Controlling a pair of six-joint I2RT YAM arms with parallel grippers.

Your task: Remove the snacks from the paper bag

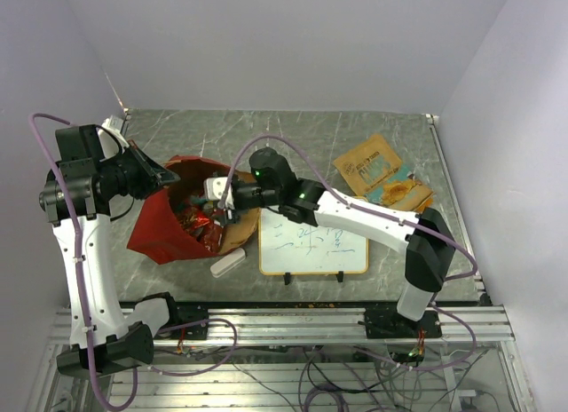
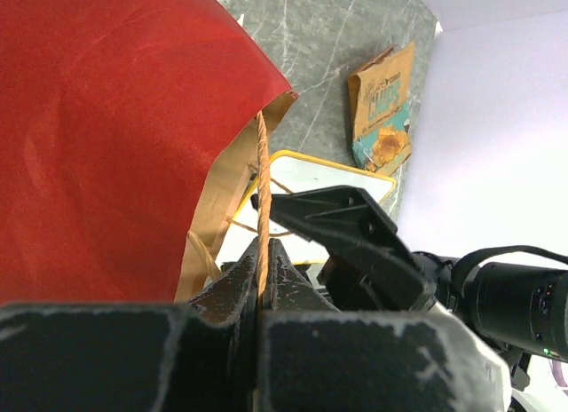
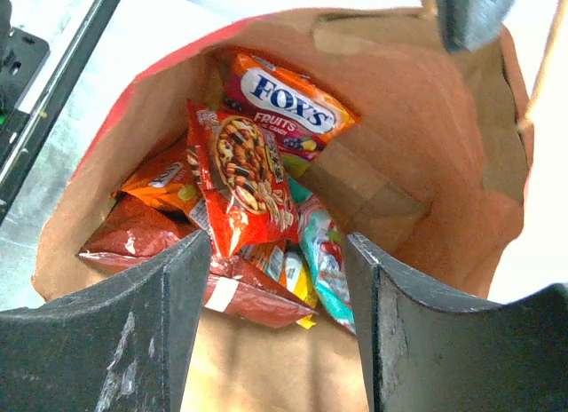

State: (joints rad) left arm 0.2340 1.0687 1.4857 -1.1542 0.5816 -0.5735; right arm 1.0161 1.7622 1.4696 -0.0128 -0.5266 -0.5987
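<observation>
I need to close my right gripper on the exposed edge of the teal packet (image 1: 200, 201) (image 3: 328, 257) in the paper bag, next to the red snack packet.
The paper bag (image 1: 164, 225), red outside and brown inside, lies at the left of the table with its mouth towards the middle. My left gripper (image 2: 262, 283) is shut on the bag's thin handle (image 2: 262, 181) and holds the mouth up. My right gripper (image 3: 277, 252) is open at the mouth of the bag (image 3: 435, 172). Its fingers (image 3: 169, 297) do not touch the snacks. Inside lie a red snack packet (image 3: 240, 177), an orange Fox's packet (image 3: 288, 101), a teal one (image 3: 324, 252) and a dark red one (image 3: 133, 239). A yellow packet is partly hidden under them.
A framed whiteboard (image 1: 312, 245) lies right of the bag, with a white eraser block (image 1: 228, 263) at its near left. A flat orange-brown and teal packet lies on the table at the back right. Walls enclose the table.
</observation>
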